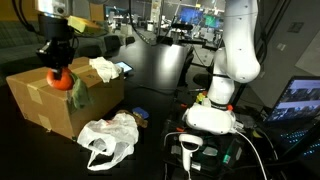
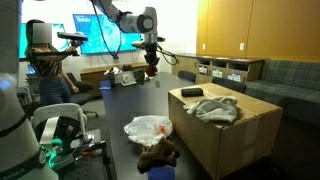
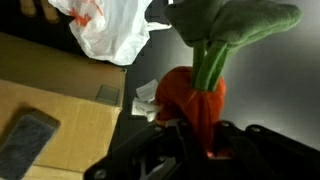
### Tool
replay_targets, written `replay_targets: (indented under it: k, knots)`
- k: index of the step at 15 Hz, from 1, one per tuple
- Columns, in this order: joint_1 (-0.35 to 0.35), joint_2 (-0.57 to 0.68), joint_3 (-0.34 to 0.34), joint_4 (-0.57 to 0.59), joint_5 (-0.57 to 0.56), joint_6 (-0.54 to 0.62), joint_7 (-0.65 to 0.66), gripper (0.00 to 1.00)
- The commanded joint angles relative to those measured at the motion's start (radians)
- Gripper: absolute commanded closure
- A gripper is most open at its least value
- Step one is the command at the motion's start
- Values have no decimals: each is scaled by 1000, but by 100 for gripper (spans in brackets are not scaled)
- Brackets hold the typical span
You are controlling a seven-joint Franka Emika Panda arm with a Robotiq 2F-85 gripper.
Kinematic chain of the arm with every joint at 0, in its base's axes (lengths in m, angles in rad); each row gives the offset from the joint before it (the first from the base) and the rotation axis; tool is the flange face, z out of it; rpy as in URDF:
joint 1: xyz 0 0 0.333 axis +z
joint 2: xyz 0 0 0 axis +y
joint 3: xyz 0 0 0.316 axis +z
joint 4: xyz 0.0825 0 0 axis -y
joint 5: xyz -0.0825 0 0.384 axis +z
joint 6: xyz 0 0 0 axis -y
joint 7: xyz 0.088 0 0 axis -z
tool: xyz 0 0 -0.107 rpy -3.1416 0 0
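My gripper is going to release the round red plush toy with green leaves on the cardboard box (image 1: pixel 67 64), just behind the dark flat object.
A plush toy (image 3: pixel 194 96) with a round red body and green cloth leaves (image 3: pixel 236 24) hangs in my gripper (image 3: pixel 196 138), which is shut on its red part. In an exterior view the gripper (image 1: pixel 58 55) holds the plush toy in the air over the table beside a cardboard box (image 1: pixel 45 105), leaves drooping down. In an exterior view the gripper (image 2: pixel 150 62) and the plush toy are small and far off, above the dark table (image 2: pixel 120 110).
A crumpled white plastic bag (image 1: pixel 110 140) (image 2: pixel 148 127) (image 3: pixel 105 25) lies on the table beside the box (image 2: pixel 230 135) (image 3: pixel 55 110). On the box lie a grey cloth (image 2: pixel 215 108) and a dark flat object (image 3: pixel 26 142). The robot base (image 1: pixel 213 112) stands close by.
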Motion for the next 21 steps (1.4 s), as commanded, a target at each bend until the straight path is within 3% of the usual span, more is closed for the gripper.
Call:
replay_targets:
  k: [1,5,10,15,21]
  knots:
    - [-61,-78,-37,7,24,-42,37,90]
    - [-136,-59,-98,114,18,-64,74,90]
    - [-212,96,-151,353,52,-108,76,90]
    - [-294,294,-144,585,173,-154,12,90]
    - [-315,537,-142,832,243,-164,51,90]
